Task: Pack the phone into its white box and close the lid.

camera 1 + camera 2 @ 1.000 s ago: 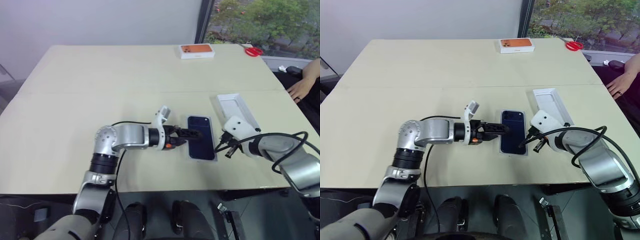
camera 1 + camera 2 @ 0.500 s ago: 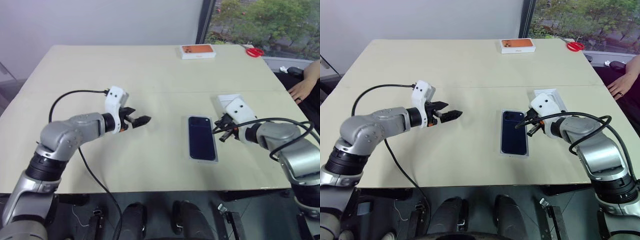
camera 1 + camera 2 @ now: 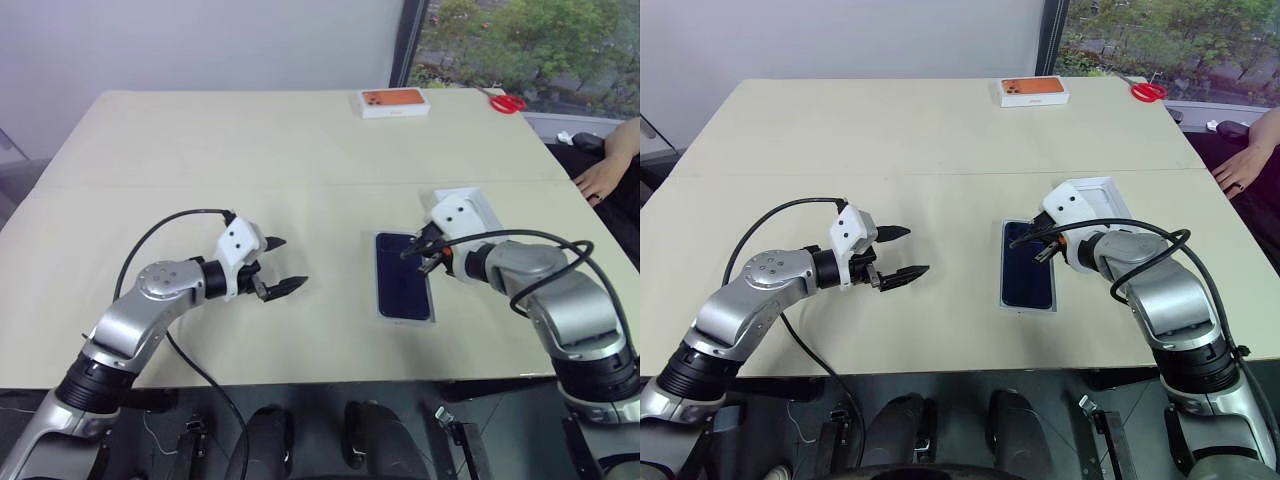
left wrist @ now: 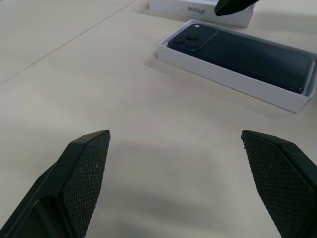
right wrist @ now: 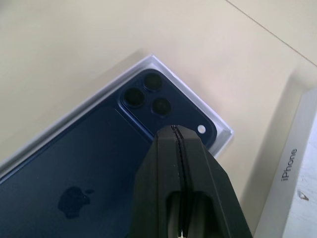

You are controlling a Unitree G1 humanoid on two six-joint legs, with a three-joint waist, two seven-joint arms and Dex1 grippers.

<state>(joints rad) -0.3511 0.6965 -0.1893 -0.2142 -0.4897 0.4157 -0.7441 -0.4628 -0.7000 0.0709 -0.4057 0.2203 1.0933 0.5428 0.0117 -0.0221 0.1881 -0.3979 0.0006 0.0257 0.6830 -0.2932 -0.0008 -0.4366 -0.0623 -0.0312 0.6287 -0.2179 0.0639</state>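
Next, I take the lid's near side (image 5: 290, 166) with my right gripper and carry the lid across, as it lies open-side up beyond the box from my left gripper.
The dark navy phone (image 3: 403, 288) lies face down in the shallow white box (image 4: 225, 81), camera bump (image 5: 148, 99) at its far end. My right gripper (image 3: 408, 252) is shut with nothing in it, and its tip hovers over the phone's camera corner; I cannot tell if it touches. The lid (image 3: 478, 204) lies open-side up just right of the box, partly hidden behind my right wrist. Well left of the box, my left gripper (image 3: 290, 263) hangs open and empty above the bare table, pointing toward the box.
A white box with an orange picture (image 3: 394, 102) and red scissors (image 3: 508, 102) lie at the table's far edge. A person's hand (image 3: 603, 178) rests at the right edge. The beige table (image 3: 200, 160) has a seam across its middle.
My left gripper has drawn back leftward from the phone's left side and rolled its wrist. My right gripper has moved left and forward to the phone's camera end.
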